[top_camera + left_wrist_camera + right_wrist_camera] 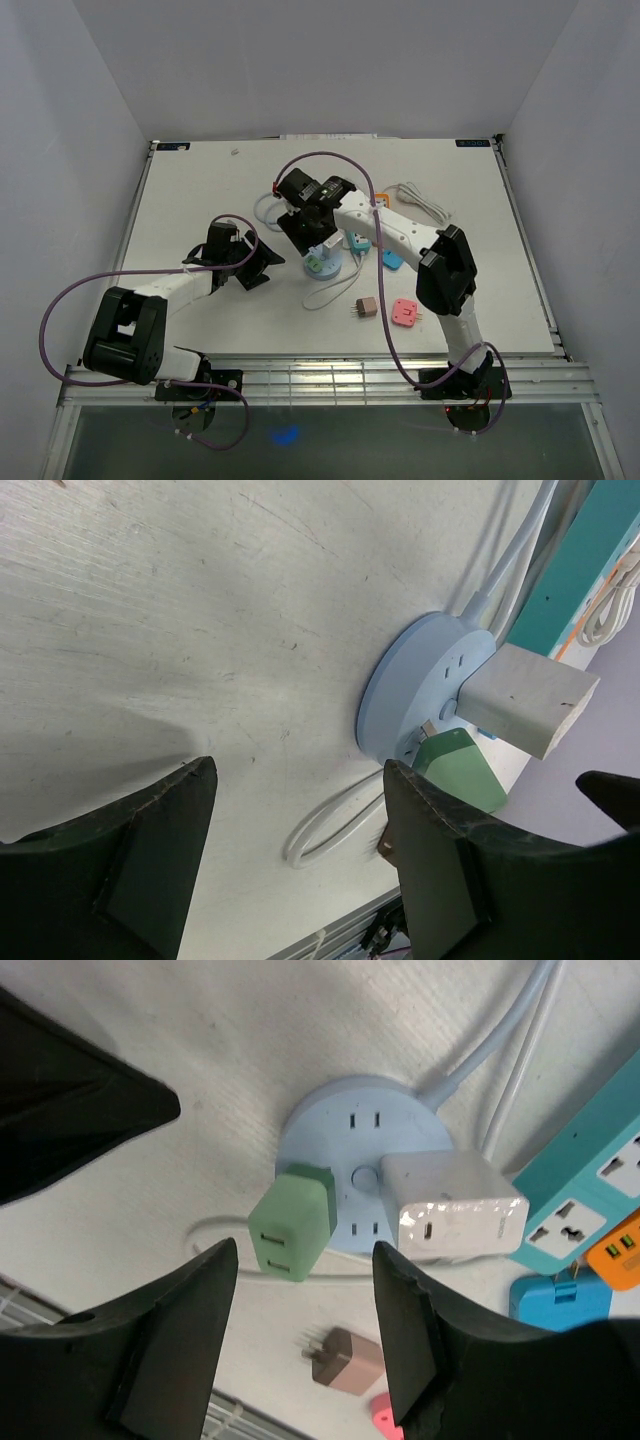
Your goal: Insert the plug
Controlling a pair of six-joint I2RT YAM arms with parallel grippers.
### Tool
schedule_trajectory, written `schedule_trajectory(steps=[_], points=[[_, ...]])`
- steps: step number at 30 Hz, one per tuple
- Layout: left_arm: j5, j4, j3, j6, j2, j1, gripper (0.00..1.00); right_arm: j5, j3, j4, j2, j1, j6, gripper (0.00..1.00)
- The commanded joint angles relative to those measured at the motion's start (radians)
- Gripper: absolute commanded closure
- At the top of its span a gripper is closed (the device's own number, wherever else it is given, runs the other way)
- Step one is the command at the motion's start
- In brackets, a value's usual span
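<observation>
Next, I close my right gripper around the green plug's body (293, 1222) and push it in deeper, because the green plug leans and a prong shows at the hub's socket.
A round light-blue power hub (350, 1130) lies on the white table. A green plug (292, 1228) stands in a socket at its edge, and a white charger (450, 1215) stands in another socket beside it. My right gripper (300, 1330) is open above the green plug and holds nothing; its fingers stand apart from the plug. In the top view the right gripper (308, 232) hovers over the hub (328, 268). My left gripper (295, 850) is open and empty, just left of the hub (400, 690), with the green plug (460, 770) beyond its right finger.
A brown plug (345, 1358) and a pink plug (405, 314) lie loose nearer the front edge. A teal power strip (590, 1180), a blue adapter (560, 1300) and an orange one (620, 1250) lie right of the hub. A white cable (330, 830) loops in front.
</observation>
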Motion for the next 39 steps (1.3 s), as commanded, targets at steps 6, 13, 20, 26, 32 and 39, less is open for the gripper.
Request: schedule_trajectory(steps=[6, 13, 20, 26, 32, 39], points=[[-0.003, -0.036, 0.040, 0.023, -0.044, -0.004, 0.22, 0.043, -0.232, 0.188, -0.167, 0.054, -0.025, 0.38], [-0.010, -0.059, 0.058, 0.032, -0.056, -0.006, 0.22, 0.112, -0.362, 0.313, -0.227, 0.085, -0.031, 0.38], [-0.018, -0.071, 0.066, 0.039, -0.053, -0.004, 0.22, 0.202, -0.374, 0.350, -0.204, 0.112, -0.049, 0.39], [-0.020, -0.080, 0.072, 0.042, -0.050, -0.003, 0.22, 0.259, -0.382, 0.365, -0.195, 0.128, -0.062, 0.42], [0.000, -0.100, 0.088, 0.053, -0.034, 0.014, 0.21, 0.246, -0.397, 0.371, -0.192, 0.142, -0.062, 0.42], [0.028, -0.091, 0.080, 0.058, -0.033, 0.040, 0.22, 0.270, -0.445, 0.388, -0.210, 0.162, -0.052, 0.43]])
